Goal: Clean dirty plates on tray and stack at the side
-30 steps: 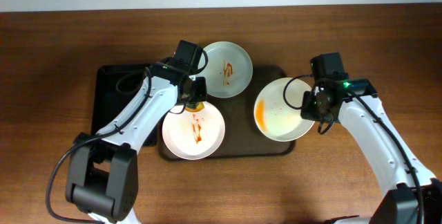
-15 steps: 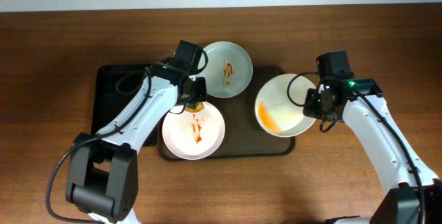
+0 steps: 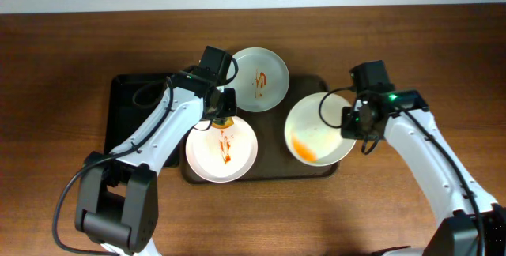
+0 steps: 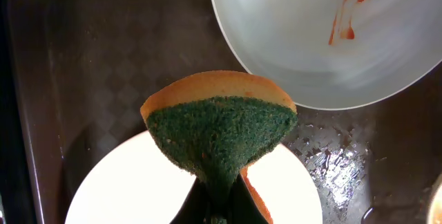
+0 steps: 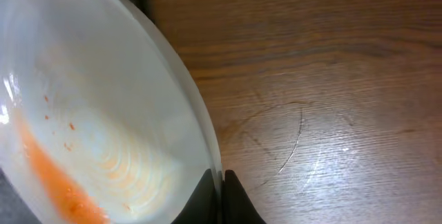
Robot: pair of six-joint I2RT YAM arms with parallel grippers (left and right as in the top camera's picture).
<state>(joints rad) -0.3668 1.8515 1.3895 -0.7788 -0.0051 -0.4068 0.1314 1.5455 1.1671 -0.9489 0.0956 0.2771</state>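
Note:
My right gripper needs to let go of the plate on the bare wooden table (image 3: 396,111) beside the brown tray, opposite the black tray.
Three white plates sit on or over the brown tray (image 3: 273,169). The rear plate (image 3: 261,79) has red streaks; it also shows in the left wrist view (image 4: 324,37). The front-left plate (image 3: 221,152) has a red smear. My left gripper (image 3: 223,118) is shut on a sponge (image 4: 219,131), green scouring side out, held over that plate's rear edge. My right gripper (image 3: 350,123) is shut on the right rim of the third plate (image 3: 319,127), tilted, with orange sauce pooled low; its rim shows between the jaws (image 5: 219,182).
A smaller black tray (image 3: 126,118) lies left of the brown tray, under my left arm. Bare wooden table (image 5: 331,99) lies right of the held plate. Wet spots glisten on the brown tray (image 4: 331,162).
My right gripper has shifted the held plate leftward over the tray and tilted it; the orange sauce has slid toward the lower part. The left arm and sponge have not moved.

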